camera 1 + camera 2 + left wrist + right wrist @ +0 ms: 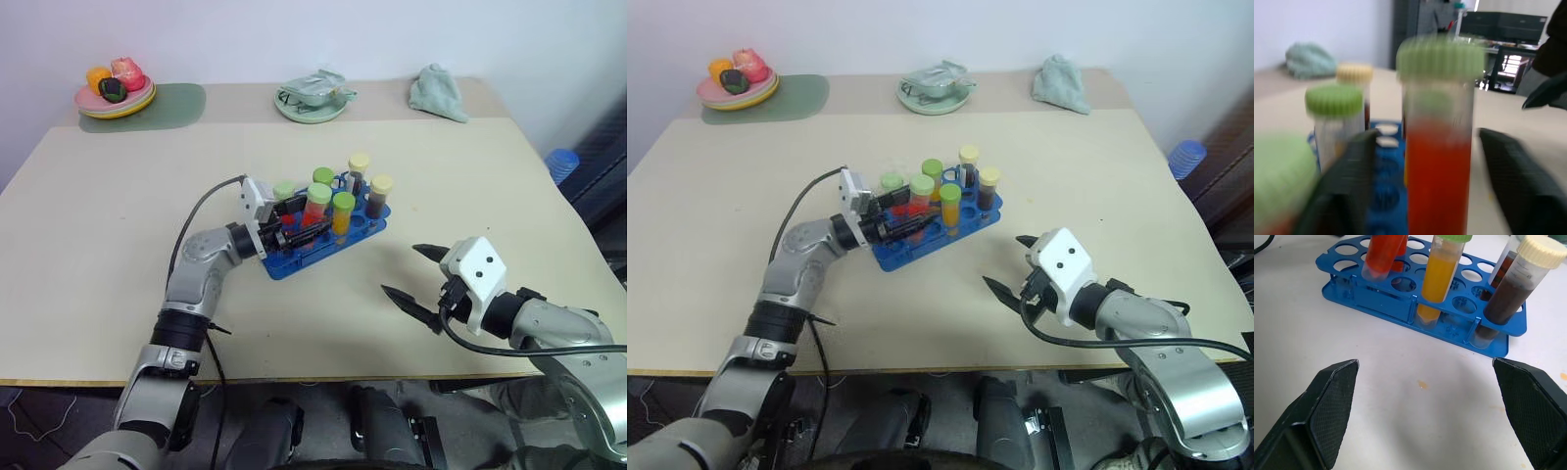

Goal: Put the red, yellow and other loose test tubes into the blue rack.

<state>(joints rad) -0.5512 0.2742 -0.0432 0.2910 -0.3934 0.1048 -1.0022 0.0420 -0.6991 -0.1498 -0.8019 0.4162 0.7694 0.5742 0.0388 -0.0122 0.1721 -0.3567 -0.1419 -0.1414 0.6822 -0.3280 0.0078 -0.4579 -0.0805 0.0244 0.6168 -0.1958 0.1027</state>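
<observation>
The red tube's bottom sits too shallow in the blue rack, so next my open left gripper regrips the red tube's body (1387, 247) and eases it down.
The blue rack (294, 262) sits mid-table with several capped tubes standing in its holes. Among them are a red tube with a pale green cap (316, 208), a yellow tube with a green cap (1439, 274) and a brown tube with a cream cap (1506, 289). My left gripper (312, 222) reaches in level from the rack's left end. Its fingers stand open on either side of the red tube (1437, 166), with a gap showing on each side. My right gripper (402, 269) hovers open over bare table, in front and to the right of the rack, with nothing in it.
A plate of toy fruit (116, 98) on a green mat (171, 106) sits at the back left. A green dish with a packet (313, 98) and a teal cloth (438, 93) lie along the back edge. A blue object (561, 162) stands beyond the table's right edge.
</observation>
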